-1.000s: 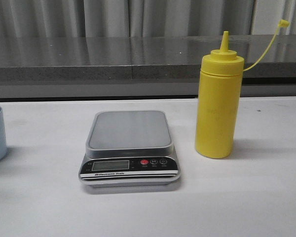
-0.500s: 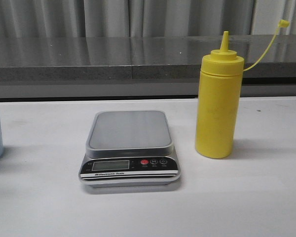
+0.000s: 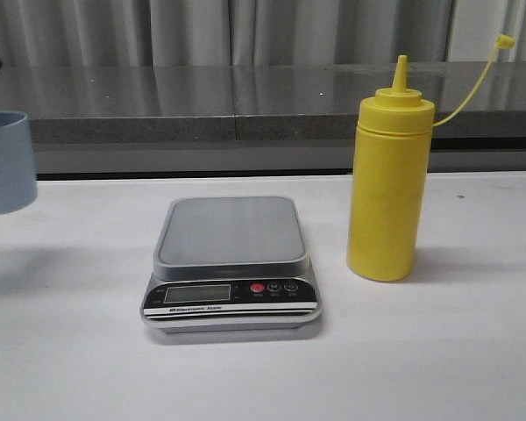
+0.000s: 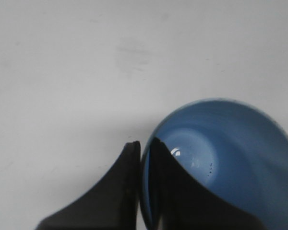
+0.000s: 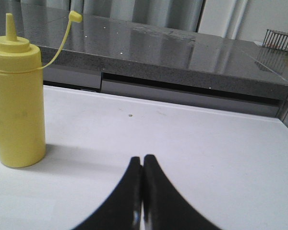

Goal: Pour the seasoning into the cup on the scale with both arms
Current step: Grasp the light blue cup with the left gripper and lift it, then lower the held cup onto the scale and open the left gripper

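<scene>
Next, I set the pale blue cup down with my left gripper on the middle of the silver scale's bare platform point(image 3: 223, 230). The cup still hangs clear of the white table.
The pale blue cup point(image 3: 4, 162) hangs in the air at the far left of the front view, clear of the white table. In the left wrist view my left gripper point(image 4: 144, 143) is shut on the cup point(image 4: 230, 153) wall, one finger inside the rim and one outside. The silver scale point(image 3: 231, 259) sits mid-table with its platform bare. To its right the yellow seasoning bottle point(image 3: 387, 189) stands upright, its cap point(image 3: 505, 40) off on its tether. My right gripper point(image 5: 143, 159) is shut on nothing, low over the table and apart from the bottle point(image 5: 17, 105).
A grey stone ledge point(image 3: 245, 105) runs along the back of the table under pale curtains. A wire basket point(image 5: 278, 38) stands on that ledge far off in the right wrist view.
The cup has risen off the table at the left edge and come a little rightward into view. The scale and the bottle have not moved.
</scene>
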You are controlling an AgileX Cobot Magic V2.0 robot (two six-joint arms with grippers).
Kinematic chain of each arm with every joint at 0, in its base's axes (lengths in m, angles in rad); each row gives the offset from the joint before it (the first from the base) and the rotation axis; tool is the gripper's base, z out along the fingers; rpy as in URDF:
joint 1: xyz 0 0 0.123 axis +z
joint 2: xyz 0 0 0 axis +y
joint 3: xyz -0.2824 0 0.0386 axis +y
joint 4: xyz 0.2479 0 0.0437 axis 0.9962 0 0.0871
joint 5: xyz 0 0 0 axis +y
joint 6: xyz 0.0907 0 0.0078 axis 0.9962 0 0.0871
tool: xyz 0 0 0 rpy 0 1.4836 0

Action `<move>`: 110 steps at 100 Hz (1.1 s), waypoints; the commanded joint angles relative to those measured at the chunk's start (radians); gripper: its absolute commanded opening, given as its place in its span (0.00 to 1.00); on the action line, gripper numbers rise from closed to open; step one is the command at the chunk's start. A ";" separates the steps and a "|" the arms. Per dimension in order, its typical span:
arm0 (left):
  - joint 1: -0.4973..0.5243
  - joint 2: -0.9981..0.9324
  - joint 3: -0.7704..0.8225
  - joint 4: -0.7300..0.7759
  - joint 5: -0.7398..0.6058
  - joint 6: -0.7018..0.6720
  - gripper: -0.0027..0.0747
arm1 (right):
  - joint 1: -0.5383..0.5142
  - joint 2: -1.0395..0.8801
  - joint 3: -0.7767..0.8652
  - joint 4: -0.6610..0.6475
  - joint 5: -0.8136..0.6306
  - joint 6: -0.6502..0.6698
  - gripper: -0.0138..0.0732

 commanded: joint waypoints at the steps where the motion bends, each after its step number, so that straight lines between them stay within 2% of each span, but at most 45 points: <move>1: -0.061 -0.047 -0.093 -0.023 0.022 0.005 0.01 | -0.007 -0.017 0.001 -0.009 -0.082 0.000 0.08; 34: -0.312 0.017 -0.260 -0.029 0.036 0.005 0.01 | -0.007 -0.017 0.001 -0.009 -0.082 0.000 0.08; 55: -0.413 0.117 -0.345 -0.029 0.037 0.005 0.01 | -0.007 -0.017 0.001 -0.009 -0.082 0.000 0.08; 73: -0.447 0.193 -0.401 -0.029 0.050 0.005 0.01 | -0.007 -0.017 0.001 -0.009 -0.082 0.000 0.08; 110: -0.453 0.267 -0.403 -0.023 0.037 0.015 0.01 | -0.007 -0.017 0.001 -0.009 -0.082 0.000 0.08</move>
